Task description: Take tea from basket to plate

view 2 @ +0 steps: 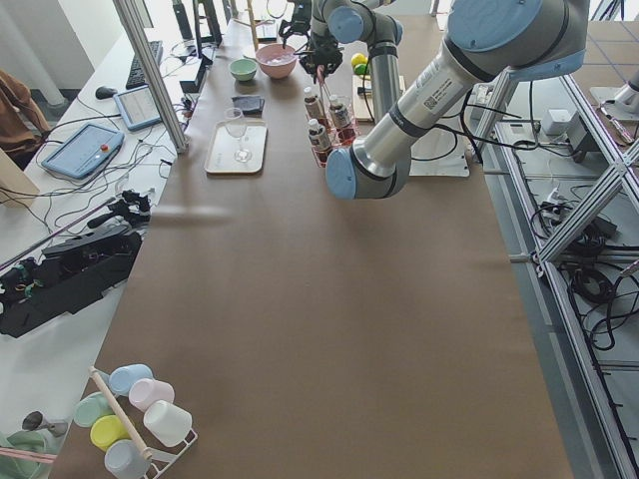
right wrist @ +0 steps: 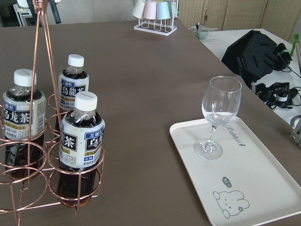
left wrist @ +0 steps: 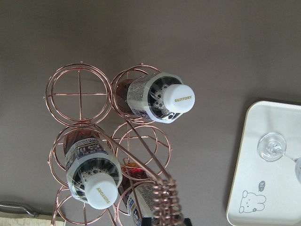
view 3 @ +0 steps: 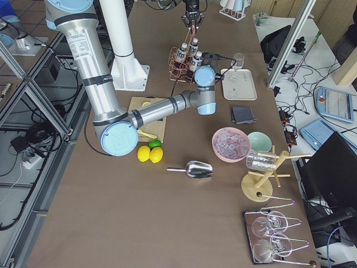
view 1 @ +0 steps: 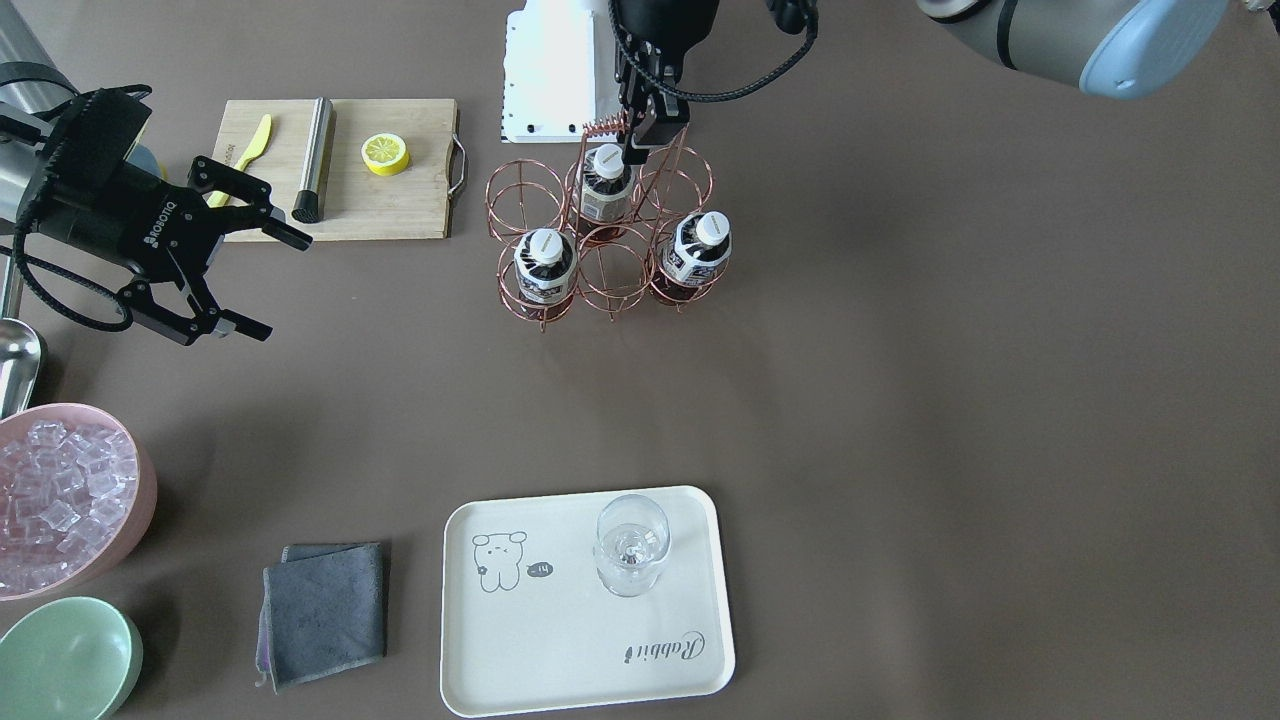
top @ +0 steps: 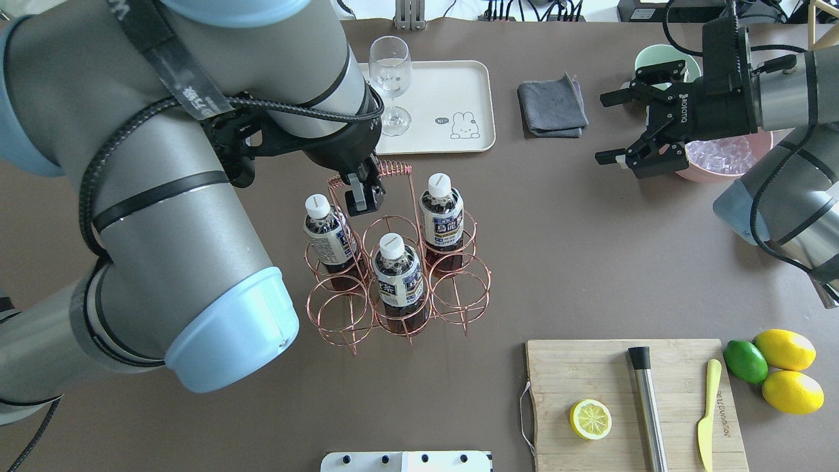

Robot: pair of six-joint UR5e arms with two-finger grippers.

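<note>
My right gripper needs to next close on the white cap (view 1: pixel 546 247) (right wrist: pixel 86 100) of the tea bottle that is nearest the grey cloth, in the copper wire basket.
The copper wire basket (top: pixel 393 169) stands mid-table with three tea bottles in its cells (view 1: pixel 606 185) (view 1: pixel 545 265) (view 1: pixel 700 250). They also show in the overhead view (top: pixel 326 233) (top: pixel 398 275) (top: pixel 442 213). My left gripper (view 1: pixel 640 150) (top: pixel 364 203) is at the coiled top of the basket's handle (left wrist: pixel 162 202), and its fingers look closed on the coil's end. My right gripper (view 1: pixel 285 288) (top: pixel 600 130) is open and empty, well off to the side of the basket. The cream plate (view 1: pixel 560 640) (top: pixel 452 78) lies beyond the basket and holds no bottle.
A wine glass (view 1: pixel 630 545) stands on the plate. A grey cloth (view 1: pixel 325 610), a pink bowl of ice (view 1: pixel 60 500) and a mint bowl (view 1: pixel 60 660) lie near the right gripper. A cutting board (view 1: pixel 340 170) holds a lemon half, a knife and a metal rod.
</note>
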